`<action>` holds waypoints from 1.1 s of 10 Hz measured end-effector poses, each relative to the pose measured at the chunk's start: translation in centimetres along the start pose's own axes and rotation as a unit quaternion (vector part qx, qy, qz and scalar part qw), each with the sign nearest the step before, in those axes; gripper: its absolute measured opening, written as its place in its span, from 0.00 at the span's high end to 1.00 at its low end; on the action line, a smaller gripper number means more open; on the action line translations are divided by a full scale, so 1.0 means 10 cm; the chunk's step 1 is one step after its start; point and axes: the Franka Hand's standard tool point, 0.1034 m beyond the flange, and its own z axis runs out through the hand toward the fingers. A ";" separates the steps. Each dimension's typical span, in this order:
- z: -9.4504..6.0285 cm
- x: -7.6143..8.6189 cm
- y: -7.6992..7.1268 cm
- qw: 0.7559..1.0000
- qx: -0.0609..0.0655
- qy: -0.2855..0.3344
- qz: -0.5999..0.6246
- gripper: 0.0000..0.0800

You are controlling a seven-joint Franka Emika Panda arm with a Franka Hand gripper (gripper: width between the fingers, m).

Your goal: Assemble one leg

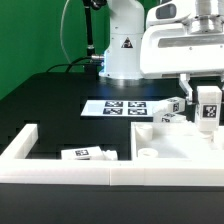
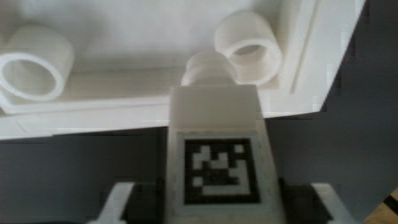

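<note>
The leg standing upright in the round socket (image 1: 218,149) (image 2: 251,48) near the corner of the white panel will be let go by my gripper. The leg is now held above that panel.
My gripper (image 1: 207,97) is shut on a leg (image 1: 207,113), a short white post with a black-and-white tag, and holds it upright above the large flat white panel (image 1: 185,150) at the exterior view's right. In the wrist view the leg (image 2: 217,130) runs out from between my fingers (image 2: 128,203), and its narrow tip lies just beside one raised round socket (image 2: 249,48) near the panel's corner. A second round socket (image 2: 32,70) shows farther off on the panel (image 2: 134,95). My gripper's jaws (image 2: 217,208) press on both sides of the leg.
A second leg (image 1: 170,113) lies behind the panel. Another leg (image 1: 90,153) lies on the black table by the long white L-shaped border wall (image 1: 30,150). The marker board (image 1: 125,106) lies in front of the robot base. A round socket (image 1: 147,155) shows on the panel's near side.
</note>
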 end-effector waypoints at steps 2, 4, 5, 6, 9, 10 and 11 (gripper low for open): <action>0.01 -0.01 0.00 1.000 0.000 -0.001 0.000 0.64; 0.05 0.03 -0.10 1.000 0.004 -0.005 -0.006 0.64; 0.09 0.07 -0.13 1.000 0.005 -0.002 -0.007 0.64; 0.12 0.08 -0.15 1.000 0.005 -0.002 -0.009 0.64; 0.19 0.02 -0.18 1.000 0.004 0.000 -0.013 0.64; 0.19 0.00 -0.21 1.000 0.005 -0.001 -0.016 0.64; 0.20 -0.01 -0.21 1.000 0.005 -0.002 -0.016 0.64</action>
